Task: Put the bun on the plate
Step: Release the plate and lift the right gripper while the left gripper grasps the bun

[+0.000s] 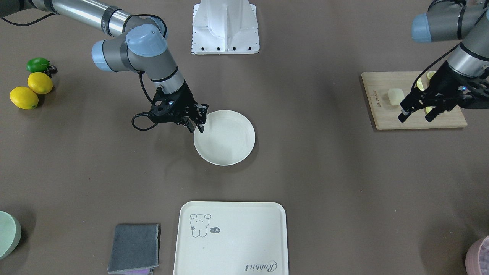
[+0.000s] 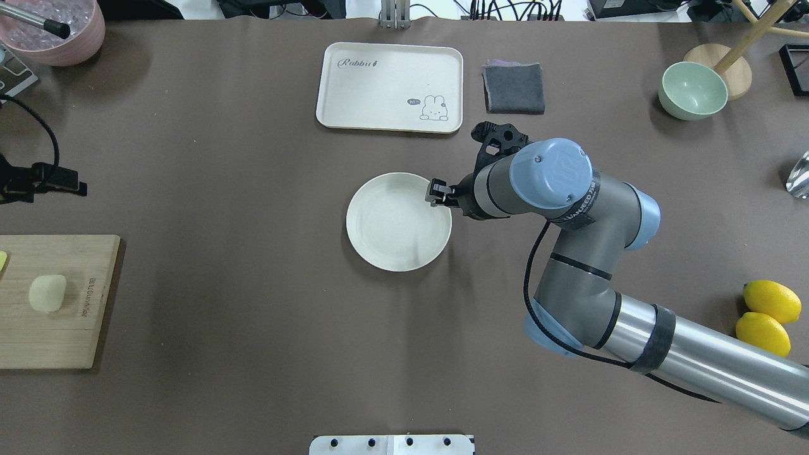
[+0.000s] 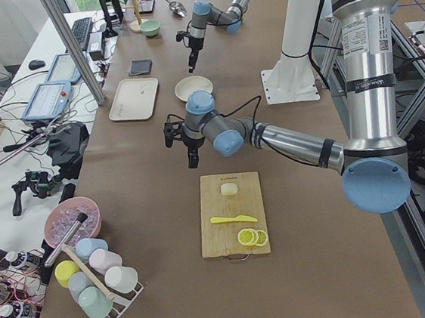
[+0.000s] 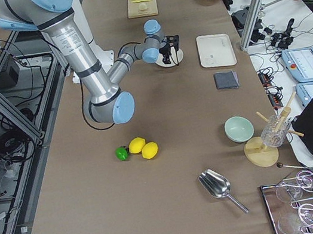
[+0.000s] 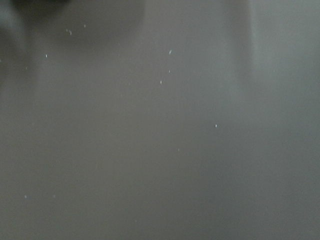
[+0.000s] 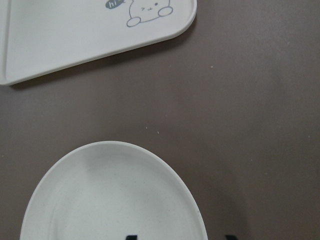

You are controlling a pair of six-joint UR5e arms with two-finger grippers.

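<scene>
The bun belongs on the plate, so my left gripper needs to next go to the middle of the bun [image 1: 395,96] on the wooden board and close there.
The bun [image 1: 395,96], a small pale lump, lies on a wooden board [image 1: 386,114] at the robot's left end of the table. My left gripper [image 1: 417,114] hangs open and empty close to the bun, above the board's edge. The left wrist view shows only blurred brown tabletop. The round cream plate [image 1: 229,152] sits empty mid-table. My right gripper [image 1: 195,126] is at the plate's rim, open, with nothing in it. In the right wrist view its two dark fingertips stand apart at the bottom edge, the left one over the plate [image 6: 115,200], the right one just outside its rim.
A cream tray [image 1: 237,244] with a rabbit drawing and a folded grey cloth [image 1: 133,248] lie beyond the plate. Two lemons [image 1: 30,89] sit near a green fruit. A green bowl [image 2: 692,90], a pink bowl [image 2: 54,28] and the white arm mount [image 1: 225,26] border the table.
</scene>
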